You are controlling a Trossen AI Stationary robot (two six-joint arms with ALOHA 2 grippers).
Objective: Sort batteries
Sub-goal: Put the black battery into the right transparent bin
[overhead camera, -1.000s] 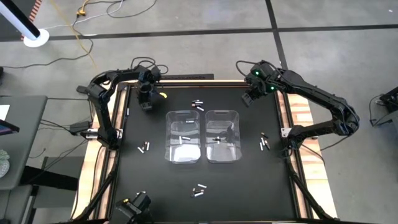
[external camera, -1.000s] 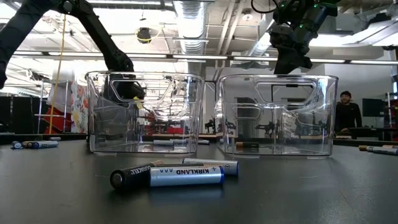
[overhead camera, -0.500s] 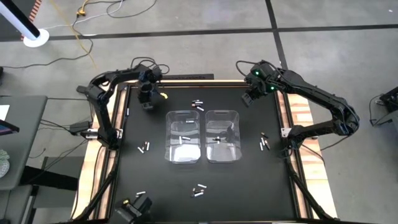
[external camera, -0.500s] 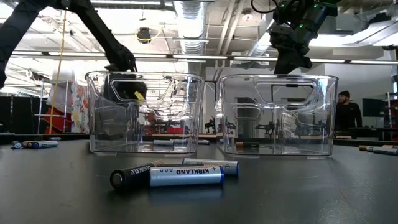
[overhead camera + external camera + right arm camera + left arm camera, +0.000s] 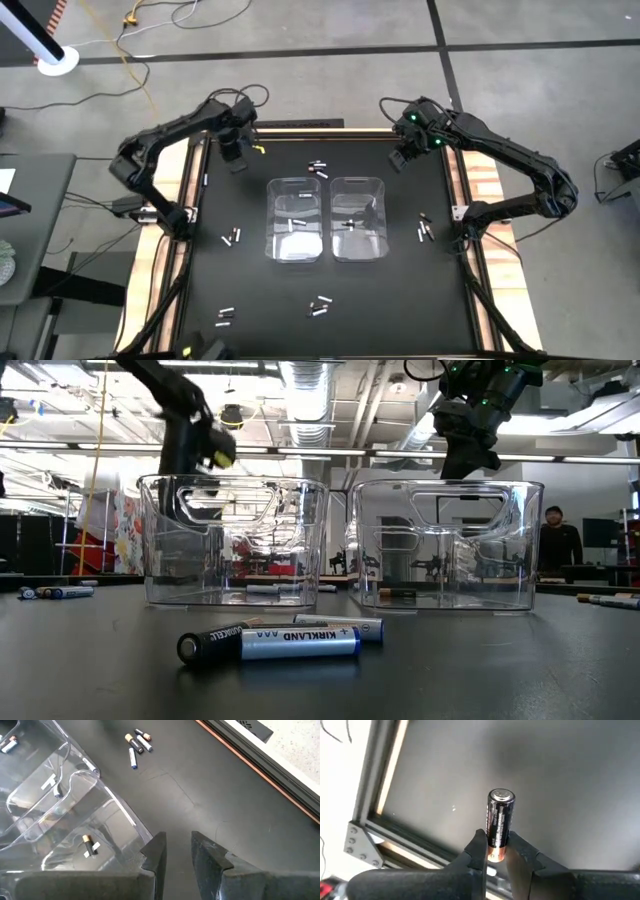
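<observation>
I need to release the dark battery mid-length on the bottom of the clear bin (image 5: 364, 226) on my right gripper's side with my left gripper.
My left gripper (image 5: 237, 152) hangs above the table's far left part, shut on a dark battery with a copper end (image 5: 499, 822). In the low view it (image 5: 195, 440) stands higher than the bin rims. My right gripper (image 5: 400, 158) hovers open over the far right part, behind the right bin; its fingers (image 5: 177, 851) have nothing between them. Other batteries lie flat on the black table in small groups: far of the bins (image 5: 318, 168), left (image 5: 231, 237), right (image 5: 424, 228) and near (image 5: 270, 642). Some lie inside the bins (image 5: 90, 845). My left gripper pinches the battery by its copper end (image 5: 493, 853) between the two fingers. The battery runs along the fingers and sticks out past their tips, its silver end cap (image 5: 500, 796) pointing away from the gripper. It is lifted clear of the table.
Two clear plastic bins stand side by side mid-table, the left (image 5: 295, 218) and the right (image 5: 358, 217). The table's raised frame (image 5: 395, 827) runs along the far edge, close to my left gripper. A person (image 5: 560, 545) stands far off in the room.
My left gripper has risen, carrying the battery, from behind the left bin's wall to above its rim, and shifted slightly toward the far edge; its arm has swung out toward the left. The right arm has kept still.
</observation>
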